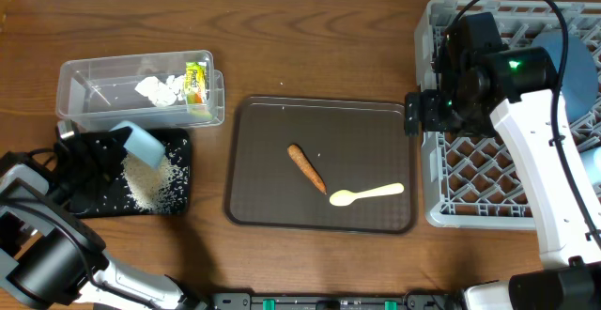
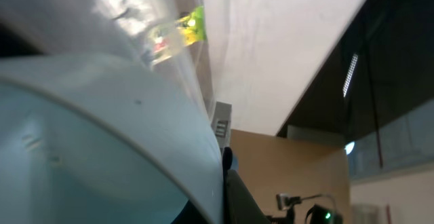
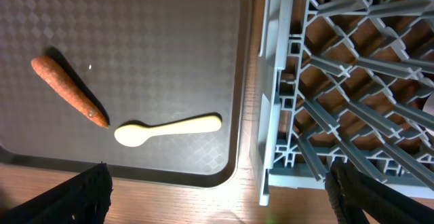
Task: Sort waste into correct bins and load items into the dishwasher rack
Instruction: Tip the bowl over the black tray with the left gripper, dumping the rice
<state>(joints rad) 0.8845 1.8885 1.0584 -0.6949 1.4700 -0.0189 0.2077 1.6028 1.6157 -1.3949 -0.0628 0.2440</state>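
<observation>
I should set the small light blue cup on the brown tray [image 1: 375, 153], behind the spoon's handle, using my left gripper.
My left gripper [image 1: 120, 145] is shut on the rim of the small light blue cup [image 1: 146, 146], which is tipped over the black tray [image 1: 181, 145]. A heap of white rice grains [image 1: 150, 183] lies in that tray. In the left wrist view the cup [image 2: 95, 136] fills the lower left of the frame. The clear tub [image 1: 94, 80] holds tissue wads [image 1: 161, 89] and the yellow-green wrapper [image 1: 195, 82]. An orange carrot piece [image 1: 307, 168] and the pale yellow spoon [image 1: 368, 194] lie on the brown tray [image 1: 263, 131]. My right gripper [image 1: 413, 113] hangs open above the left edge of the grey rack [image 1: 479, 174], with nothing between its fingers.
A grey-blue plate [image 1: 577, 75] stands in the rack at the right. In the right wrist view the carrot [image 3: 68, 91] and spoon [image 3: 166, 129] lie left of the rack wall [image 3: 278, 81]. Bare wood shows between the trays and along the front edge.
</observation>
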